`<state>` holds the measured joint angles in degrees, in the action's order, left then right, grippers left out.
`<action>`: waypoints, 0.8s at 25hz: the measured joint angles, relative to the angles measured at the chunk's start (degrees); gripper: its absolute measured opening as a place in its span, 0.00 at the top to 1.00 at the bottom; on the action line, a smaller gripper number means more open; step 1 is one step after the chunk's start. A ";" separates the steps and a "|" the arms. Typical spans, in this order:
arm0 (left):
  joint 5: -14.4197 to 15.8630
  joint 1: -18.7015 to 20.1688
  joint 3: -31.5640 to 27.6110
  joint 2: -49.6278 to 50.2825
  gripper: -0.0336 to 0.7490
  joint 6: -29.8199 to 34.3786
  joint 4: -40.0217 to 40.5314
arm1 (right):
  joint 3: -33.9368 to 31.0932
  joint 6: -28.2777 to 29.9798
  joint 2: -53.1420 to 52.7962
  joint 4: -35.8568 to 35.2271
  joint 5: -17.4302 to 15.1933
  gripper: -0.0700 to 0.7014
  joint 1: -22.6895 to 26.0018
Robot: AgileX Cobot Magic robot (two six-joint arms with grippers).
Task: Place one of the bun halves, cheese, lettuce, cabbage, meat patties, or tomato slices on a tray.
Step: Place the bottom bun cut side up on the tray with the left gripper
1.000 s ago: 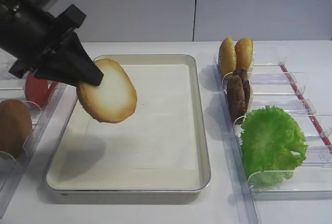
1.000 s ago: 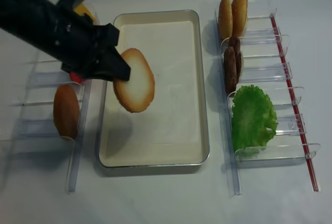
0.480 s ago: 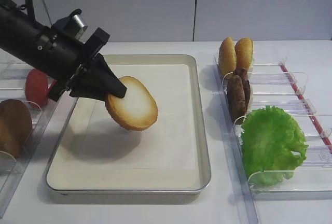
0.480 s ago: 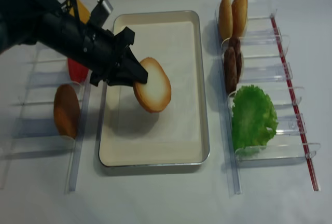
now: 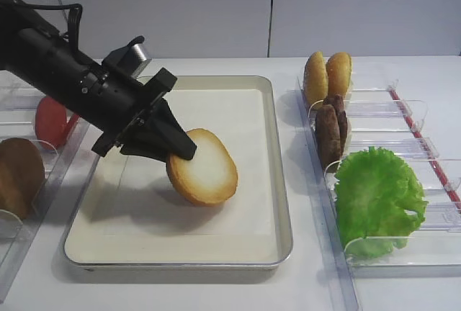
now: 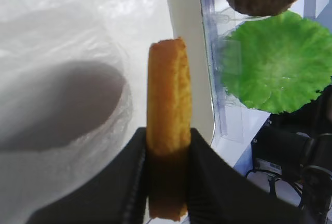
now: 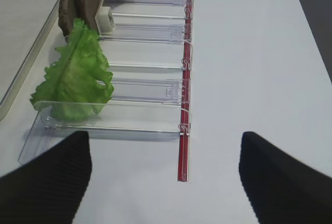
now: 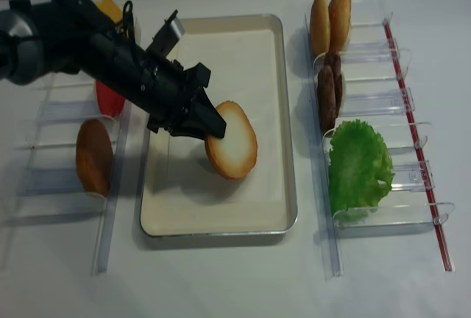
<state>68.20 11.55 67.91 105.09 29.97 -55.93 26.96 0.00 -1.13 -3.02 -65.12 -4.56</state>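
Next, the left gripper releases the bun half, now tilted over the tray's middle, on the paper liner in the cream tray's near half [image 8: 221, 165].
My left gripper [image 5: 184, 151] [image 8: 215, 130] is shut on a bun half [image 5: 205, 178] [image 8: 234, 141] with a pale cut face and toasted rim. It holds the bun tilted over the middle of the cream tray [image 5: 238, 109] [image 8: 235, 60]. The bun's lower edge is at the paper liner; I cannot tell if it touches. In the left wrist view both fingers pinch the bun half [image 6: 168, 94] edge-on. My right gripper [image 7: 163, 182] is open and empty above the table, near the lettuce [image 7: 78, 79] [image 5: 378, 199]. Meat patties [image 5: 330, 127] [image 8: 327, 93] stand behind the lettuce. Tomato slices [image 5: 52, 120] and cheese [image 8: 110, 9] sit on the left.
Clear plastic racks [image 5: 425, 145] [image 8: 59, 185] flank the tray on both sides. Two glossy domed buns [image 5: 328, 75] stand at the back of the right rack. A plain brown bun piece [image 5: 18, 174] sits in the left rack.
My left gripper has carried the bun half rightward and down, from above the tray's left edge to low over its middle. The right gripper has not moved.
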 joint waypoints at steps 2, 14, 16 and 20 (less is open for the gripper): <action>-0.05 0.00 0.00 0.46 0.79 0.00 0.92 | 0.00 0.00 0.00 0.00 0.00 0.16 0.00; -0.51 0.00 0.00 2.03 0.79 -0.98 3.40 | 0.00 0.00 0.00 0.00 0.00 0.16 0.00; -0.44 0.00 0.00 2.57 0.80 -0.98 3.16 | 0.00 0.00 0.00 0.00 0.00 0.16 0.00; -0.29 0.00 0.00 2.88 0.80 -0.98 3.19 | 0.00 0.00 0.00 0.00 0.00 0.16 0.00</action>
<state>67.91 11.55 67.91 107.96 28.99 -52.74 26.96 0.00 -1.13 -3.02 -65.12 -4.56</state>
